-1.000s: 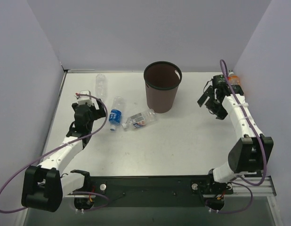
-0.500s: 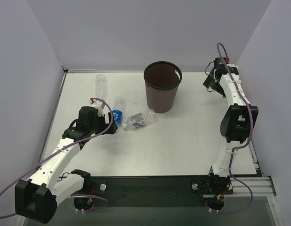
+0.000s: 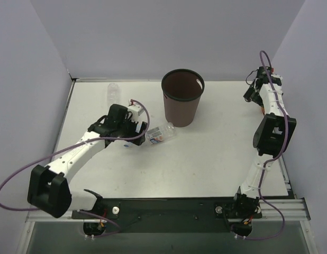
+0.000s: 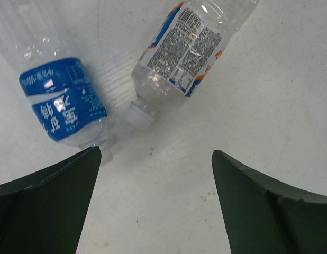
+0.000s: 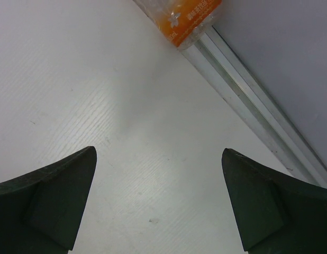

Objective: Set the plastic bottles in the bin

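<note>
My right gripper needs to go next to the orange bottle's near bottom end (image 3: pixel 263 109) (image 5: pixel 185 27) beside the rail and close there.
The dark brown bin (image 3: pixel 182 100) stands upright at the back middle of the table. A clear unlabelled bottle (image 3: pixel 112 93) lies at the back left. In the left wrist view, the blue-label bottle (image 4: pixel 63 100) and the white-red-blue label bottle (image 4: pixel 190 53) lie side by side just ahead of my open left gripper (image 4: pixel 155 153), which holds nothing. From above, the left gripper (image 3: pixel 132 125) hovers over the blue-label bottle, left of the labelled bottle (image 3: pixel 161 133). My right gripper (image 5: pixel 159 152) is open over bare table, and the orange bottle (image 5: pixel 184 18) lies ahead by the rail.
An aluminium rail (image 5: pixel 248 90) runs along the table's right edge under the grey wall. The right gripper (image 3: pixel 252 95) is close to that wall at the back right. Grey walls enclose the table on the left, back and right.
The left arm has swung right and come down over the blue-label bottle. The right arm has stretched toward the back right wall. Both grippers stayed open.
</note>
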{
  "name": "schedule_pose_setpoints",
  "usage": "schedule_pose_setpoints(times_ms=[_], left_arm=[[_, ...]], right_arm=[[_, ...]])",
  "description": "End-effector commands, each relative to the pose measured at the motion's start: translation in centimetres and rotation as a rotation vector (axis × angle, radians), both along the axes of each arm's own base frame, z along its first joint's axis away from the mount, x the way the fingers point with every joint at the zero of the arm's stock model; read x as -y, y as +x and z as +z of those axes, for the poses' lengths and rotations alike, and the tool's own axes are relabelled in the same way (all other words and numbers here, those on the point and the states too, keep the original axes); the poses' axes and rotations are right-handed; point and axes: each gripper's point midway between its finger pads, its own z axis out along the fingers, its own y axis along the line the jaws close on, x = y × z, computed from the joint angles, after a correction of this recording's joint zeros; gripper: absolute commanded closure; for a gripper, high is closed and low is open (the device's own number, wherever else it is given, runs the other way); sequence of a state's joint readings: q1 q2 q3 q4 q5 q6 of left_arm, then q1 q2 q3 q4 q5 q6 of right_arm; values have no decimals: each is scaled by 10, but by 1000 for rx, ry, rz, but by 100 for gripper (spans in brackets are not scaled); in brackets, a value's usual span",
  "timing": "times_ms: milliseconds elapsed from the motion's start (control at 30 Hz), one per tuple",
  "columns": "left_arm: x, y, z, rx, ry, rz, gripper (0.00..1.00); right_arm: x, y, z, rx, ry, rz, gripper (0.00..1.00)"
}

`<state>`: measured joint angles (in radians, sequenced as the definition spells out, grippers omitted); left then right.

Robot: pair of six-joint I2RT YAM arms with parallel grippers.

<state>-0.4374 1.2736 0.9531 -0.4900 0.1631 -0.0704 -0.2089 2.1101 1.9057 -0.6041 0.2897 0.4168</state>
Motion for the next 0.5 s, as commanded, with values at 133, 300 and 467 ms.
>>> schedule_pose_setpoints(times_ms=[133,300,467], left_arm=[[47,45,0,112,204,-260,3],[66,52,-36,38,244,-365,3],[76,67,-57,11,265,-387,3]], right_arm=[[18,4,-2,-41,-72,20,1],[20,4,-4,-48,-81,30,1],[29,9,2,-63,-126,60,1]])
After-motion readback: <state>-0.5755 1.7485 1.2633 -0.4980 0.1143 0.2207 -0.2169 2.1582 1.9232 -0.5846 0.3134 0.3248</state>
